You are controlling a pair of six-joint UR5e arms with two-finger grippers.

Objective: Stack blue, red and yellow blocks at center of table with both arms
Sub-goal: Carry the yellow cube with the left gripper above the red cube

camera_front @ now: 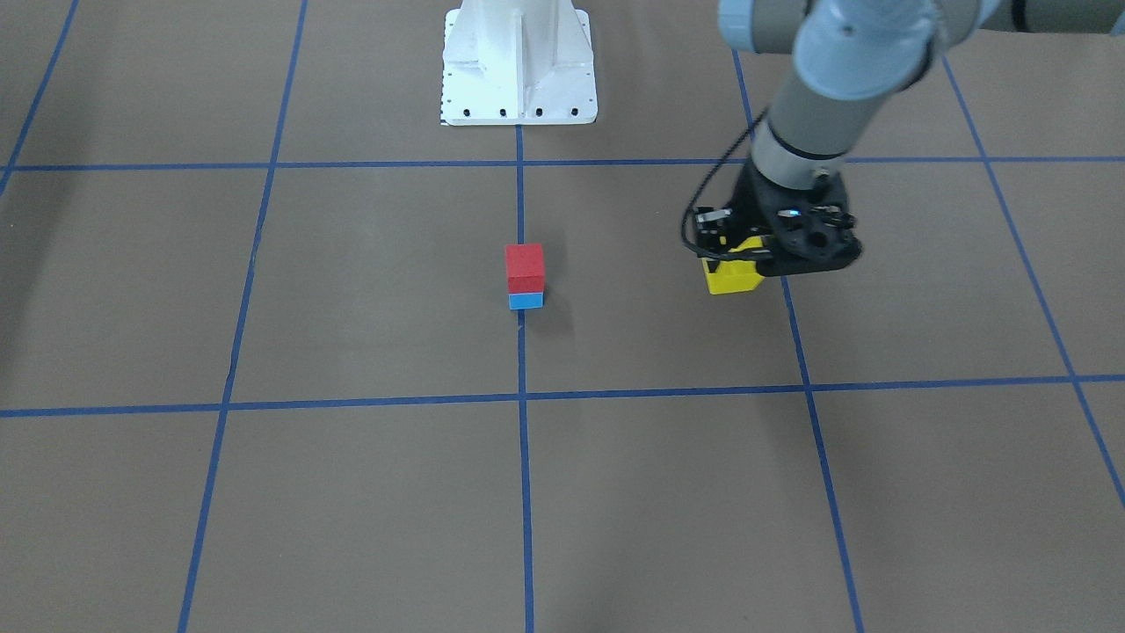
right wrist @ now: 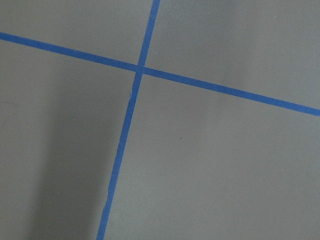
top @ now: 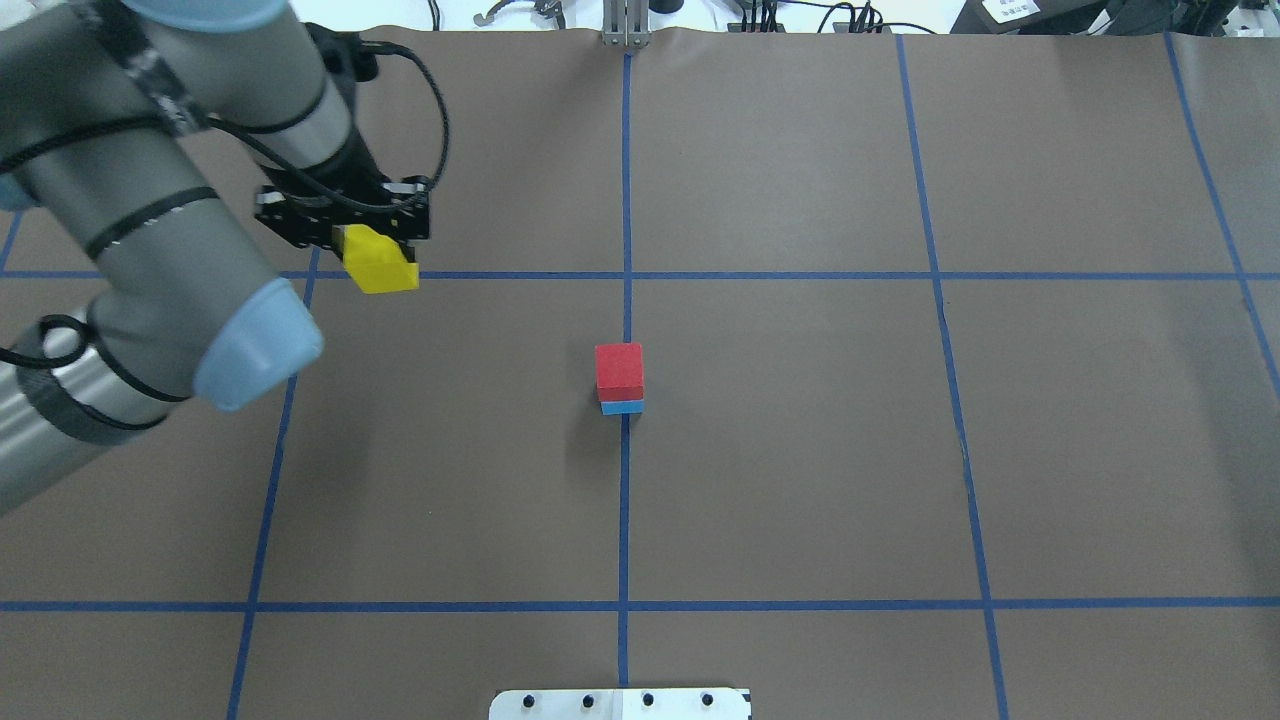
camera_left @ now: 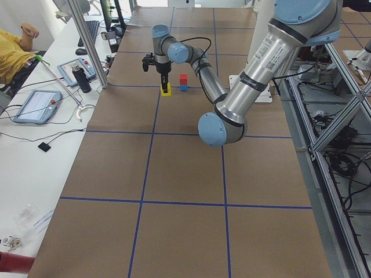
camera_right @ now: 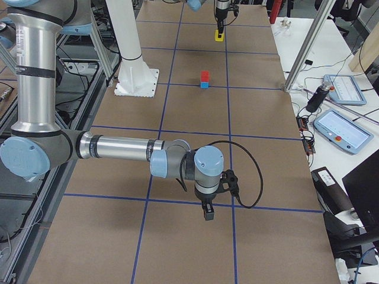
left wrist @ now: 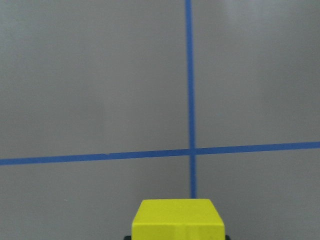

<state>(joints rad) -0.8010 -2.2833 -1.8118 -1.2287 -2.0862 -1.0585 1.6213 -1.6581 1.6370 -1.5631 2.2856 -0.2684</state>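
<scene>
I need to let go of the yellow block with my left gripper on top of the red block (camera_front: 528,262), stacked above the blue block. The yellow block is held low over the table.
A red block (camera_front: 525,266) sits on top of a blue block (camera_front: 526,301) at the table's center, also in the overhead view (top: 619,368). My left gripper (camera_front: 736,264) is shut on a yellow block (camera_front: 732,278), held well above the table to the robot's left of the stack, a grid square away. The yellow block also shows in the overhead view (top: 380,265) and the left wrist view (left wrist: 177,220). My right gripper (camera_right: 207,212) shows only in the exterior right view, low over the table's right end, far from the stack; I cannot tell if it is open or shut.
Blue tape lines (top: 625,275) mark a grid on the brown table. The robot's white base (camera_front: 518,61) stands at the table's robot-side edge. A side desk with tablets (camera_left: 37,104) and a seated person (camera_left: 11,55) are beyond the far edge.
</scene>
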